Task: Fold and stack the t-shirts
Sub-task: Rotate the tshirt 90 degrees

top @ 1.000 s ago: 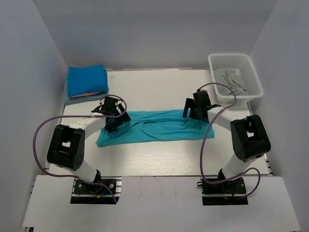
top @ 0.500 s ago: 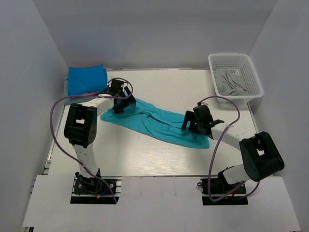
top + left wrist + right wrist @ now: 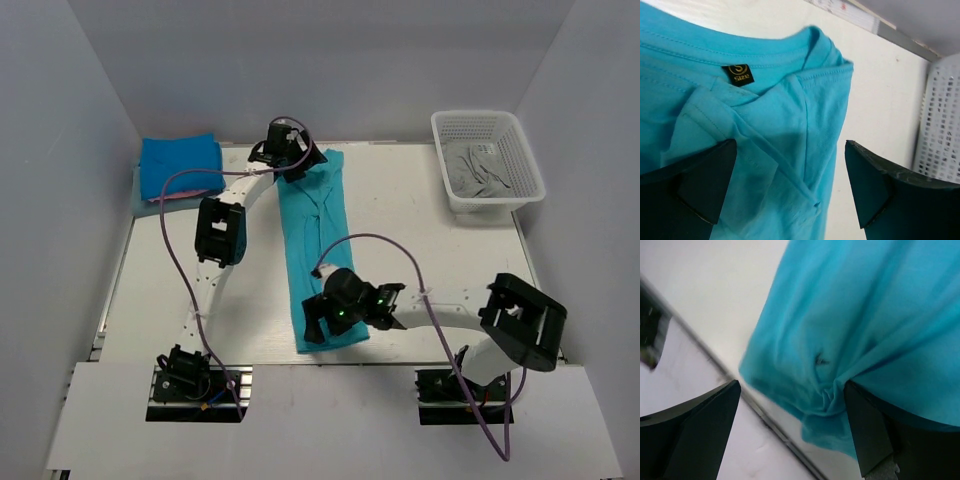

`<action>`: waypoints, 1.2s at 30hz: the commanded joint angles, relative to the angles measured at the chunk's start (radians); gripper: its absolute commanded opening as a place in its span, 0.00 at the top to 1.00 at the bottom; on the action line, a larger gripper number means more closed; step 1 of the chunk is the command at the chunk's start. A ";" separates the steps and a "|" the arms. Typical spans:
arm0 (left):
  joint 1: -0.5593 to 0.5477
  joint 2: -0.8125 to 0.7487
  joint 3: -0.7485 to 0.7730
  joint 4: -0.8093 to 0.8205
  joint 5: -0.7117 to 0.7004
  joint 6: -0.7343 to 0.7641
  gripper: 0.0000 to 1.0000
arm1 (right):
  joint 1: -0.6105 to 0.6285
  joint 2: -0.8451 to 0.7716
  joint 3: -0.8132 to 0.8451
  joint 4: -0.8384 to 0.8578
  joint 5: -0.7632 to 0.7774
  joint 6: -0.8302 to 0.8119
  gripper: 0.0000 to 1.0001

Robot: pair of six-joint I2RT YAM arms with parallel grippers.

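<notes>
The robot's right gripper should next close on the near hem corner (image 3: 364, 338) of the turquoise t-shirt, on the side towards the white basket.
The bright turquoise t-shirt (image 3: 315, 240) lies as a long narrow folded strip running from the back centre of the table to its front edge. My left gripper (image 3: 290, 158) is over its far end, open, with the collar and size label (image 3: 738, 75) lying flat between the wide-apart fingers (image 3: 700, 190). My right gripper (image 3: 322, 320) is over the near end, open, with the bunched hem (image 3: 835, 400) between its fingers (image 3: 875, 435) by the table's front edge. Folded t-shirts are stacked at the back left: deep blue (image 3: 180, 163) on top, a pink edge (image 3: 185, 195), and pale grey-blue (image 3: 140, 205) below.
A white lattice basket (image 3: 520, 140) with grey cloth (image 3: 475, 172) in it stands at the back right; its wall shows in the left wrist view (image 3: 940, 135). White walls close in the left, right and back. The front table edge (image 3: 770, 415) is right under my right gripper.
The turquoise shirt has swung from lying left-to-right to lying back-to-front. My left gripper moved to the back centre with the collar end; my right gripper moved to the front edge with the hem end.
</notes>
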 commanded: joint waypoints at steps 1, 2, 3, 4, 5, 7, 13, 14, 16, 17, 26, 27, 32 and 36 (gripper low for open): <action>-0.027 0.064 -0.011 -0.079 -0.014 -0.069 0.00 | 0.119 0.107 0.022 -0.217 -0.168 -0.073 0.10; -0.027 0.064 0.006 -0.079 -0.038 -0.069 0.00 | 0.134 0.122 0.042 -0.217 -0.179 -0.085 0.10; -0.027 0.076 0.016 -0.079 -0.055 -0.079 0.00 | 0.142 0.127 0.059 -0.224 -0.183 -0.098 0.10; -0.027 0.076 0.016 -0.079 -0.074 -0.090 0.00 | 0.155 0.124 0.068 -0.231 -0.174 -0.118 0.10; -0.027 0.076 0.005 -0.037 -0.075 -0.090 0.00 | 0.163 0.121 0.078 -0.237 -0.170 -0.139 0.10; -0.027 0.107 0.005 0.017 -0.014 -0.107 0.00 | 0.185 0.119 0.107 -0.246 -0.163 -0.170 0.10; -0.018 0.109 0.072 0.057 -0.041 -0.106 0.00 | 0.192 0.092 0.177 -0.317 -0.046 -0.198 0.10; -0.018 0.098 0.085 0.068 -0.041 -0.105 0.00 | 0.191 0.052 0.179 -0.317 -0.046 -0.192 0.10; 0.003 0.069 0.123 0.057 -0.050 -0.095 0.00 | 0.189 0.007 0.173 -0.312 -0.017 -0.182 0.10; 0.004 0.050 0.132 0.057 -0.062 -0.086 0.00 | 0.191 -0.043 0.174 -0.312 0.009 -0.172 0.10; -0.007 -0.363 0.056 0.039 -0.024 0.085 0.00 | 0.182 -0.287 0.033 -0.211 0.164 -0.023 0.10; -0.007 -0.408 0.024 0.030 -0.024 0.097 0.00 | 0.179 -0.298 0.033 -0.224 0.184 0.008 0.10; -0.026 -0.695 -0.345 -0.118 -0.003 0.138 0.00 | 0.153 -0.373 -0.013 -0.402 0.394 0.213 0.10; -0.079 -1.017 -0.937 0.117 0.063 0.134 0.00 | 0.093 -0.399 -0.053 -0.423 0.425 0.237 0.10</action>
